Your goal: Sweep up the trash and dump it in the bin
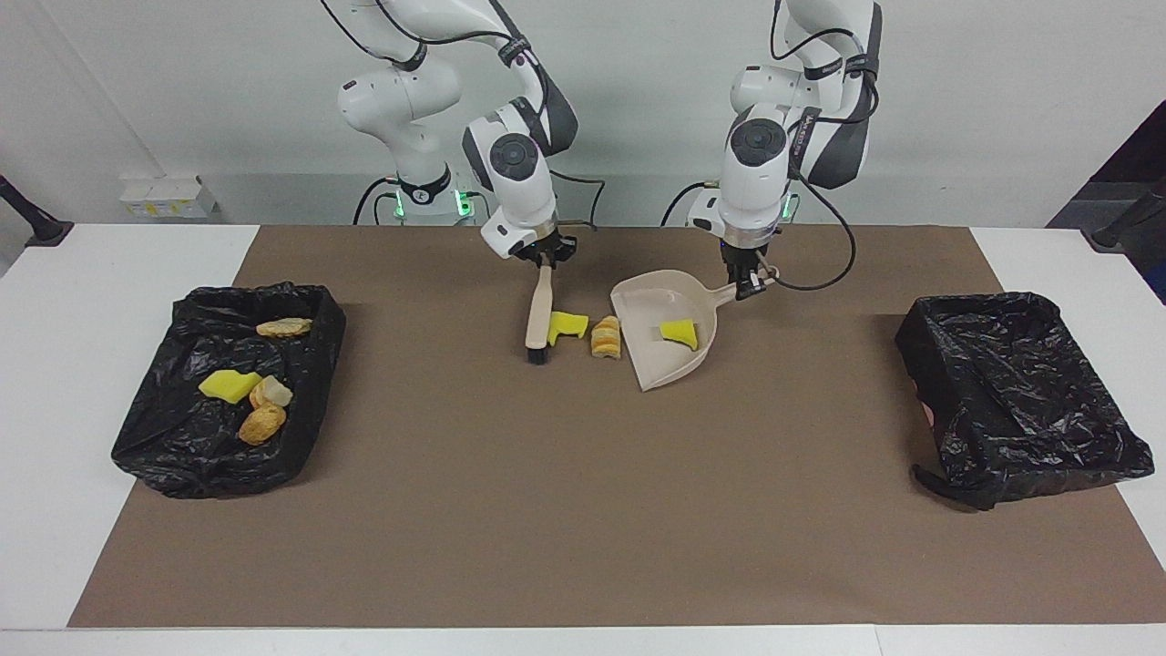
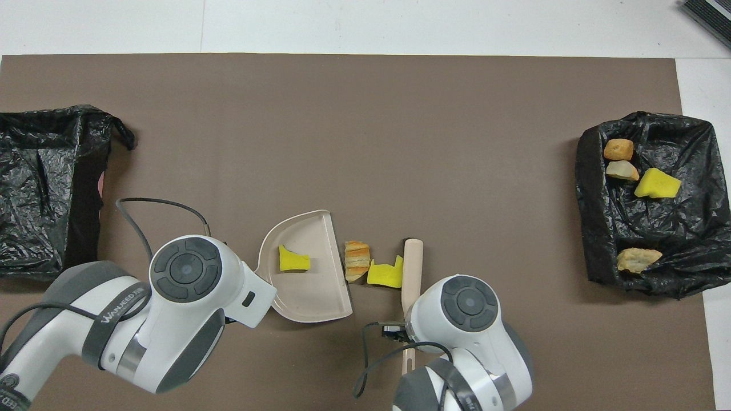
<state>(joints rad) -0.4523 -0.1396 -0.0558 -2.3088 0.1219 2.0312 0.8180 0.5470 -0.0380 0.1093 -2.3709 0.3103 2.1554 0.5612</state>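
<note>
The beige brush will go from my right gripper down on the mat [image 2: 349, 341] between my two arms, close by the dustpan's near corner.
My right gripper [image 1: 545, 259] is shut on the handle of a beige brush [image 1: 539, 314], whose bristle end rests on the mat. The brush [image 2: 412, 262] touches a yellow sponge chunk [image 1: 567, 325], which leans against a tan bread piece [image 1: 605, 337]. My left gripper [image 1: 747, 284] is shut on the handle of the beige dustpan [image 1: 656, 314]. The pan's open edge lies right beside the bread piece [image 2: 357, 260]. A second yellow chunk [image 1: 680, 333] lies in the dustpan [image 2: 314, 291]. In the overhead view both grippers are hidden under their arms.
A black bag-lined bin [image 1: 164, 456] at the right arm's end of the table holds several yellow and bread scraps; it also shows in the overhead view [image 2: 588, 188]. A second black-lined bin [image 1: 1002, 392] stands at the left arm's end.
</note>
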